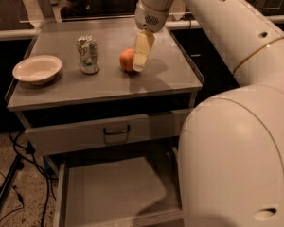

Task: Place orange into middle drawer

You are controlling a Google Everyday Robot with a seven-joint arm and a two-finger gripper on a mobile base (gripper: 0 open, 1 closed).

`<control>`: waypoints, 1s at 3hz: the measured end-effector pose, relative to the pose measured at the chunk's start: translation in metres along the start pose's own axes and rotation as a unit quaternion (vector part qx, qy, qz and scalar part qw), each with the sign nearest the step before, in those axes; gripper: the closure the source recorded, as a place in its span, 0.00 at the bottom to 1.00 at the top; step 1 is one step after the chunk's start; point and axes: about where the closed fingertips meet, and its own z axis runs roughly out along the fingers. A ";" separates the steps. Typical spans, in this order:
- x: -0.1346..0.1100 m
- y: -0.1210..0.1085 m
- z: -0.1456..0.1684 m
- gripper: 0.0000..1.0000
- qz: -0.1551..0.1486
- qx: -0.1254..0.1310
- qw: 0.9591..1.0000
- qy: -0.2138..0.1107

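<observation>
The orange sits beside the drinks can. Next, I close my gripper on the upper half of the orange (129, 55) so that I can carry it to the middle drawer.
The orange (126, 59) sits on the grey cabinet top (170, 74), right of the drinks can. My gripper (141, 56) hangs down from the white arm and its tip is right against the orange's right side, partly covering it. The middle drawer (118, 188) is pulled out below at the front, with a bare grey floor and nothing in it. The arm's large white body hides the drawer's right part.
A silver and green drinks can (87, 55) stands left of the orange. A cream shallow bowl (37, 69) sits at the top's left edge. A shut grey drawer front with a dark loop handle (116, 131) is above the open drawer. Cables lie on the floor at left.
</observation>
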 end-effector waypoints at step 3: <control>-0.006 -0.053 0.051 0.00 0.050 0.012 0.997 -0.050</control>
